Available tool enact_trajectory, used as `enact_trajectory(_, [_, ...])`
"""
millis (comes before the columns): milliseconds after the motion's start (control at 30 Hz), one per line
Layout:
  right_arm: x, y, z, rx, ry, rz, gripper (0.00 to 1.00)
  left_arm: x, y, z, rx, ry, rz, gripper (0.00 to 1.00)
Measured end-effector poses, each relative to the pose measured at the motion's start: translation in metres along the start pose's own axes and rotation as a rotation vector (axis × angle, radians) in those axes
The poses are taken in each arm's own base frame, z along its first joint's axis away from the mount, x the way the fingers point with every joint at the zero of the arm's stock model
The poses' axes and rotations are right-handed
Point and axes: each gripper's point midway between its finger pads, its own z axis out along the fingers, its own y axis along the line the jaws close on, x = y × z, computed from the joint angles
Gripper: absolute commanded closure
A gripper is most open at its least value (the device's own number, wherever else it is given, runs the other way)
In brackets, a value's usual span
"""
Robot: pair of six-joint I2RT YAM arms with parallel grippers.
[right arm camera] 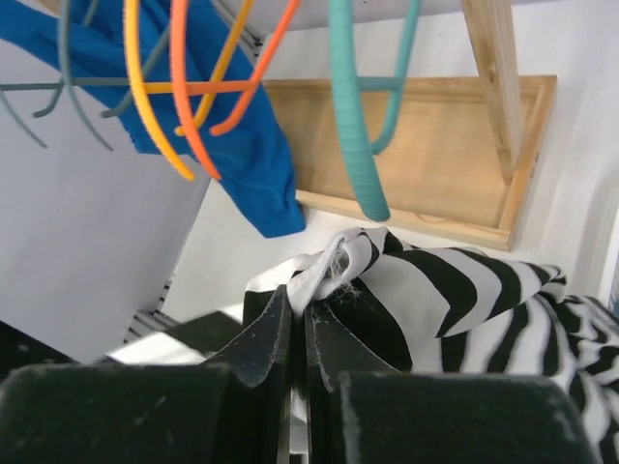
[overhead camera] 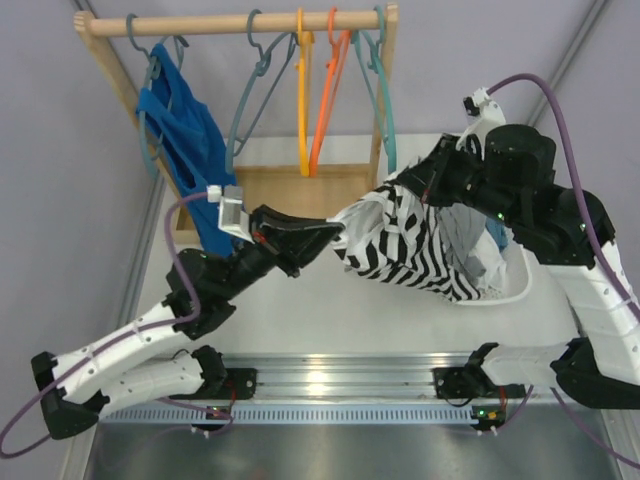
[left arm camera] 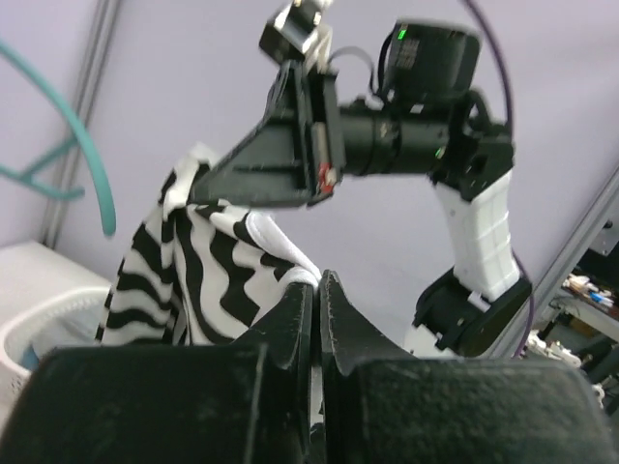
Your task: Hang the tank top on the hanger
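Observation:
Next, my left gripper lets go of the striped tank top on the white table (overhead camera: 340, 288), just in front of the wooden base.
The black-and-white striped tank top (overhead camera: 420, 245) hangs stretched in the air between my two grippers, its lower part trailing toward the right. My left gripper (overhead camera: 335, 232) is shut on its white-edged left end, which also shows in the left wrist view (left arm camera: 290, 269). My right gripper (overhead camera: 418, 188) is shut on a white strap (right arm camera: 324, 275) at the upper right of the tank top (right arm camera: 464, 280). The empty slate blue-grey hanger (overhead camera: 252, 95) hangs on the wooden rail behind, left of centre, apart from both grippers.
The wooden rack (overhead camera: 240, 22) also carries a blue top (overhead camera: 185, 135) on a hanger at left, a yellow hanger (overhead camera: 303, 100), an orange hanger (overhead camera: 325, 100) and teal hangers (overhead camera: 385, 95). Its wooden base (overhead camera: 300, 190) lies behind. A white basket (overhead camera: 520, 290) stands at right.

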Motion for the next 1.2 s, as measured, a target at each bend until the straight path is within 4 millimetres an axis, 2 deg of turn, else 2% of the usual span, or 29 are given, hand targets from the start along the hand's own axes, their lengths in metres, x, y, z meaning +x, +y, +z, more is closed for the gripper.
enact_trajectory(100, [-0.007,0.010,-0.004,-0.047,-0.016,-0.021,1.00,-0.041,-0.018,0.003,-0.017,-0.037,0.052,1.00])
enact_trajectory(200, [-0.006,0.012,0.001,-0.062,-0.015,-0.034,1.00,-0.056,-0.019,0.000,-0.066,-0.035,0.084,1.00])
enact_trajectory(267, [0.002,0.011,0.009,-0.065,0.000,-0.036,0.98,-0.056,-0.010,-0.003,-0.120,-0.022,0.097,1.00])
enact_trajectory(433, [0.045,-0.008,0.041,-0.022,0.101,-0.042,0.96,-0.029,0.023,-0.011,-0.260,0.080,0.115,1.00])
enact_trajectory(600, [0.099,-0.039,0.070,0.048,0.206,-0.027,0.95,0.015,0.054,-0.027,-0.368,0.198,0.080,1.00])
enact_trajectory(633, [0.118,-0.051,0.078,0.076,0.237,-0.020,0.95,0.028,0.062,-0.034,-0.391,0.223,0.061,1.00])
enact_trajectory(667, [0.127,-0.057,0.079,0.091,0.252,-0.018,0.94,0.042,0.071,-0.043,-0.417,0.250,0.045,1.00])
enact_trajectory(733, [0.160,-0.080,0.085,0.147,0.310,-0.011,0.91,0.078,0.091,-0.067,-0.482,0.320,0.001,1.00])
enact_trajectory(833, [0.214,-0.120,0.091,0.248,0.403,-0.005,0.79,0.139,0.127,-0.117,-0.614,0.435,-0.055,1.00])
enact_trajectory(867, [0.231,-0.132,0.092,0.278,0.434,-0.006,0.67,0.153,0.136,-0.130,-0.649,0.465,-0.065,1.00])
enact_trajectory(933, [0.258,-0.150,0.093,0.329,0.493,-0.006,0.55,0.186,0.156,-0.165,-0.742,0.531,-0.091,1.00])
enact_trajectory(967, [0.267,-0.157,0.094,0.345,0.513,-0.009,0.45,0.197,0.163,-0.178,-0.776,0.555,-0.095,1.00])
enact_trajectory(1000, [0.275,-0.162,0.096,0.358,0.529,-0.009,0.40,0.209,0.170,-0.192,-0.815,0.579,-0.104,1.00])
enact_trajectory(1067, [0.284,-0.168,0.097,0.368,0.543,-0.014,0.31,0.221,0.179,-0.207,-0.861,0.608,-0.110,1.00])
enact_trajectory(1200, [0.279,-0.168,0.097,0.358,0.509,-0.025,0.28,0.227,0.187,-0.216,-0.906,0.617,-0.106,1.00])
